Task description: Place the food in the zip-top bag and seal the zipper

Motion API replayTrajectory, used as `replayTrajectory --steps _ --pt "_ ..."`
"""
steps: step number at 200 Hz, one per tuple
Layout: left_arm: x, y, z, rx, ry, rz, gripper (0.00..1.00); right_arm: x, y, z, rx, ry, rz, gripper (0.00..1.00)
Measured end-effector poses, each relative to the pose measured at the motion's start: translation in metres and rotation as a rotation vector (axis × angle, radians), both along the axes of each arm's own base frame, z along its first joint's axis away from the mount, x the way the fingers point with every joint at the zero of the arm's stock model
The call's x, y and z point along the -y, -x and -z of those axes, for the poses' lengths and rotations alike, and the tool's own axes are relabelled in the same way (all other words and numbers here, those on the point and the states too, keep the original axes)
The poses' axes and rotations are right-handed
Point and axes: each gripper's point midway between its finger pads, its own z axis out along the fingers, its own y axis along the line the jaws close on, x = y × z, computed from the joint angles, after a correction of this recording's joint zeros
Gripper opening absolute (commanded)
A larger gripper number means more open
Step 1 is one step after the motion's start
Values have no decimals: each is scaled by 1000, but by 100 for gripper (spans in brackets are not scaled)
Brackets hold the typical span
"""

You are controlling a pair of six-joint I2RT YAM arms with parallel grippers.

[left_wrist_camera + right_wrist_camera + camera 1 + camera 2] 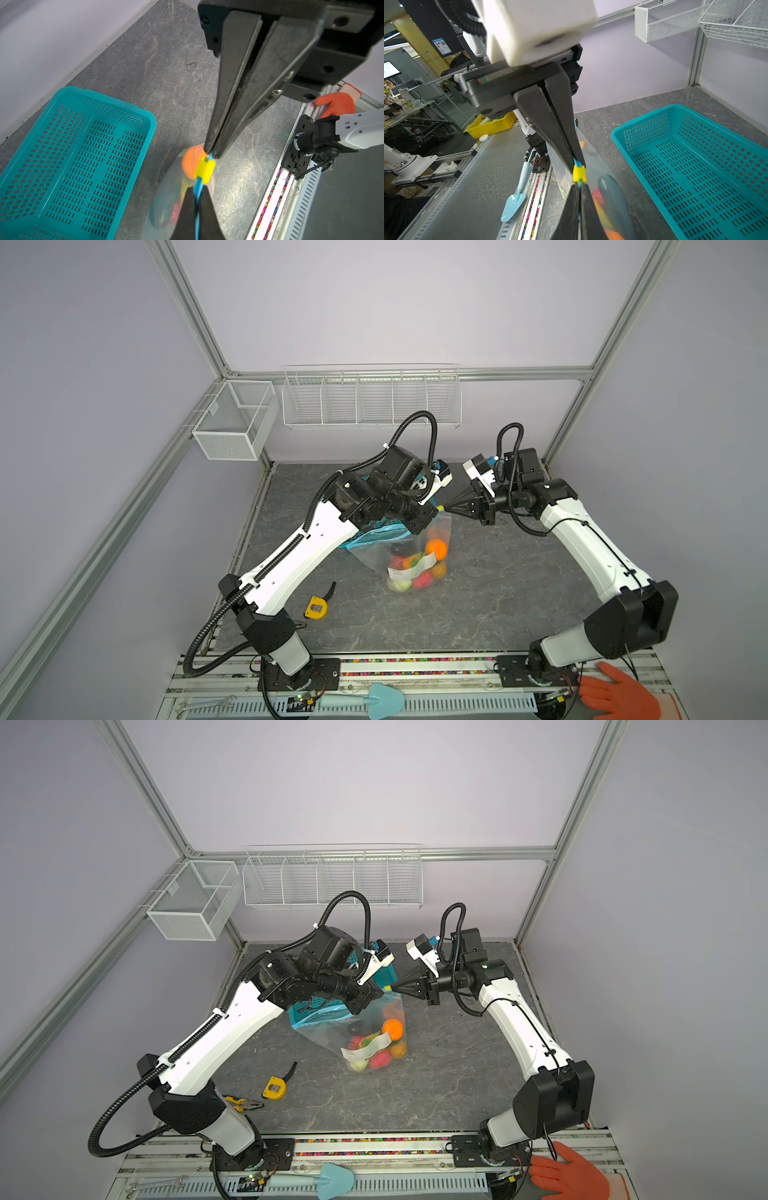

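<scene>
My left gripper is closed on the light-blue part of the bag next to the yellow slider, so it should open and take the slider [441, 508] before pulling it along.
The zip-top bag [376, 553] hangs by its mouth above the table, clear and crinkly. The food [436, 549] lies inside it at the bottom: orange, red, yellow and green pieces. The zipper [197, 188] is a light-blue strip with a yellow slider [204, 169]. My left gripper [196, 189] is shut on the strip on one side of the slider. My right gripper [579, 186] is shut on the strip on the other side. In both top views the two grippers meet tip to tip, left gripper [434, 512] and right gripper [448, 506], over the bag.
A teal perforated basket [83, 145] stands beside and behind the bag. A yellow tape measure [316, 608] and pliers [243, 1104] lie near the left arm's base. An orange glove [619, 693] lies on the front rail by the right arm's base. White wire baskets hang on the back wall.
</scene>
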Motion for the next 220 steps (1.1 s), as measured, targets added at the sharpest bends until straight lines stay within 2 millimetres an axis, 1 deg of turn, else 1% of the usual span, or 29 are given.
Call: replayTrajectory --steps 11,23,30,39,51,79,129,157,179,210,220 --pt "0 0 0 2 0 1 23 0 0 0 -1 0 0 7" --pt "2 0 -1 4 7 2 30 0 1 0 -5 2 -2 7" --pt "3 0 -2 7 9 3 36 -1 1 1 -5 3 -3 7" --pt "4 0 -3 12 12 9 41 -1 1 1 -7 4 -2 7" --pt "5 0 -4 17 18 11 44 -1 1 1 -7 5 -2 6" --pt "8 -1 -7 32 28 20 44 -1 1 1 -7 5 -2 7" --pt "10 -3 -9 52 32 32 36 -1 1 1 -10 6 -1 7" --pt "11 -3 -9 59 29 41 24 -1 1 1 -10 6 -1 6" --pt "12 -3 -9 58 32 46 16 -1 1 2 -10 8 0 7" --pt "13 -1 -9 57 35 58 8 -1 0 3 -8 15 7 7" --pt "13 -1 -9 56 35 58 7 -1 0 3 -7 16 9 7"
